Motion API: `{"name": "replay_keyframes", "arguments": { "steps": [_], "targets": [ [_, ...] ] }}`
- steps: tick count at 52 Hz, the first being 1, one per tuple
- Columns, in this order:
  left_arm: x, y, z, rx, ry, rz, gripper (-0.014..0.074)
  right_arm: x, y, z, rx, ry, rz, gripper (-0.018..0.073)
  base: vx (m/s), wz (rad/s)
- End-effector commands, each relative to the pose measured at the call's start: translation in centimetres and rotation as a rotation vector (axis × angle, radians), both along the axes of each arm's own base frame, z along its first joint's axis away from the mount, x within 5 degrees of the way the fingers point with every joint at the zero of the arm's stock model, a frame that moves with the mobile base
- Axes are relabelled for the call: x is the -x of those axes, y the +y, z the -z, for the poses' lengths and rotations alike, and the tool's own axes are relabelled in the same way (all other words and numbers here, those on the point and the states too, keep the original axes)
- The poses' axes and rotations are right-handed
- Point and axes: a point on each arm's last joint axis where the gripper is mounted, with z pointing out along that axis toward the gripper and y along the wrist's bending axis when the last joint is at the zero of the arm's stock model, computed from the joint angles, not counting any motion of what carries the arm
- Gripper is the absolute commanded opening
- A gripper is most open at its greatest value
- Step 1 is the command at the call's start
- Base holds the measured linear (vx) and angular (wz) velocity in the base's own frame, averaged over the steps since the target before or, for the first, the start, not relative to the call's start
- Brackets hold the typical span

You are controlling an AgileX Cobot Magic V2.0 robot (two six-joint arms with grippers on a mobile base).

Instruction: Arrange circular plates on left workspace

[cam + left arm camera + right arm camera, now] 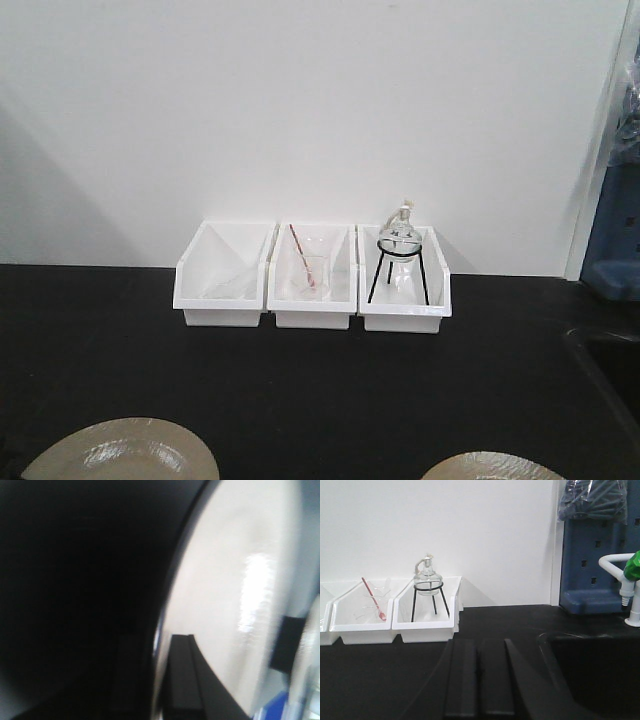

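The robot's left gripper will release the tan plate on the black countertop [269,411] in front of the middle white bin.
Two round tan plates show at the bottom edge of the front view, one at the left [125,455] and one at the right [490,467], over the black countertop [300,390]. In the left wrist view the left plate [225,595] fills the frame, tilted on edge, its dark underside to the left. My left gripper [160,642] is shut on its rim, with one black finger [182,675] lying on the glossy top. My right gripper [479,645] is shut and empty, well above the counter near the sink. Neither gripper shows in the front view.
Three white bins [312,285] stand in a row at the back wall. One holds a glass lamp on a black tripod [400,250]. A recessed sink [600,675] lies at the right, with a white tap [630,590] and a blue pegboard [597,555] behind it.
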Motion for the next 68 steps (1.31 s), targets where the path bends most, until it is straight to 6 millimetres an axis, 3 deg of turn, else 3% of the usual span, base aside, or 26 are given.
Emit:
{"name": "replay_keyframes", "arguments": {
  "steps": [1,16,38,53,68],
  "targets": [
    [-0.4,-0.6,-2.2,0.022,-0.069,0.004,-0.0009,-0.2,-0.1,-2.0,0.017,-0.121,0.007,-0.0004,0.00,0.00],
    [-1.9,-3.2,-3.4,0.175,-0.123,-0.068,-0.0004,-0.2,-0.1,-2.0,0.017,-0.121,0.007,-0.0004,0.00,0.00],
    [-7.1,-10.1,-7.6,0.257,-0.302,-0.129,-0.0003,-0.2,-0.1,-2.0,0.017,-0.121,0.007,-0.0004,0.00,0.00],
    [-10.1,-14.4,-6.3,0.317,-0.255,-0.094,0.0000,-0.2,-0.1,-2.0,0.017,-0.121,0.007,-0.0004,0.00,0.00],
    [-11.3,-17.4,-5.1,0.331,-0.233,-0.079,0.0000,-0.2,-0.1,-2.1,0.017,-0.128,0.008,-0.0004,0.00,0.00]
  ]
}}
